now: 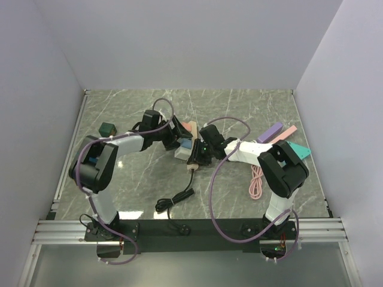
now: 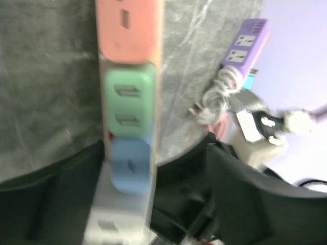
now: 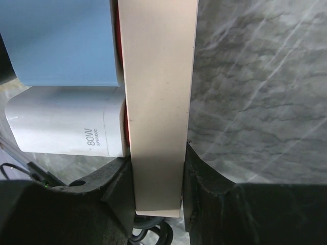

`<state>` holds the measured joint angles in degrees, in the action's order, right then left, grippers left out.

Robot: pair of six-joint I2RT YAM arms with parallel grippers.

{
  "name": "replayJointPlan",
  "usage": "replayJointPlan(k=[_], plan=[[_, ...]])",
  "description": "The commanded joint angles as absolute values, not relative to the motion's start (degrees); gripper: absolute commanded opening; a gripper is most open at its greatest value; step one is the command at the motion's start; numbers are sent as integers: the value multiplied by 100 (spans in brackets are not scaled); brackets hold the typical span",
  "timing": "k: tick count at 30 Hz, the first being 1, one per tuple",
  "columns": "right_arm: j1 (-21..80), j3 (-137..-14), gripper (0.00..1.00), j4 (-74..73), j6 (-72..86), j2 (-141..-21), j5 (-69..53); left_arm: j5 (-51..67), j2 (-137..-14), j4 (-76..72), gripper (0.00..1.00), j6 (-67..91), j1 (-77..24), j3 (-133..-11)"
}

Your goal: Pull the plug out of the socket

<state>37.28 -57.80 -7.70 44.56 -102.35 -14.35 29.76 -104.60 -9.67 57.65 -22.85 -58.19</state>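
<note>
My left gripper's open fingers reach only the outer end of the white plug. Next, I move them closer to the socket strip and grip the white plug's sides (image 3: 64, 121) before I pull.
A beige power strip (image 1: 192, 162) lies mid-table and carries a pink adapter (image 1: 188, 127), a blue plug (image 1: 186, 143) and a white plug (image 1: 181, 153). In the left wrist view the strip (image 2: 157, 102) runs upward with pink (image 2: 127, 25), green (image 2: 127, 104), blue (image 2: 130, 166) and white (image 2: 110, 224) plugs. My left gripper (image 1: 178, 143) (image 2: 127, 217) is open at the white plug. My right gripper (image 1: 200, 154) (image 3: 158, 191) is shut on the strip's near end (image 3: 158, 102). The white 80W plug (image 3: 66, 122) still sits against the strip below the blue plug (image 3: 61, 41).
A black cable (image 1: 175, 202) coils from the strip toward the near edge. A purple strip (image 1: 269, 131) (image 2: 245, 43), a pink strip (image 1: 282, 136), a teal piece (image 1: 300, 150) and a pink cable (image 1: 256, 182) lie at the right. A dark green block (image 1: 108, 128) sits at the left.
</note>
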Motion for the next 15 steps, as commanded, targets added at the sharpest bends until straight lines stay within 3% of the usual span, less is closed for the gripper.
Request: replayJointPlan(k=[1,3,15], plan=[[3586,-5765,0,-852,4412,-10037,-1354,2585,-9765,-414,94,5344,-2189,-6038],[3551,-5810,0,-888,4403,-10063,-1371,2295,-9519,-264,99,5239,-2119,-5916],[3287,-5897,0,-642,4456,-10143,-1889,2768,-9167,-615,99,5229,-2127,-4791]])
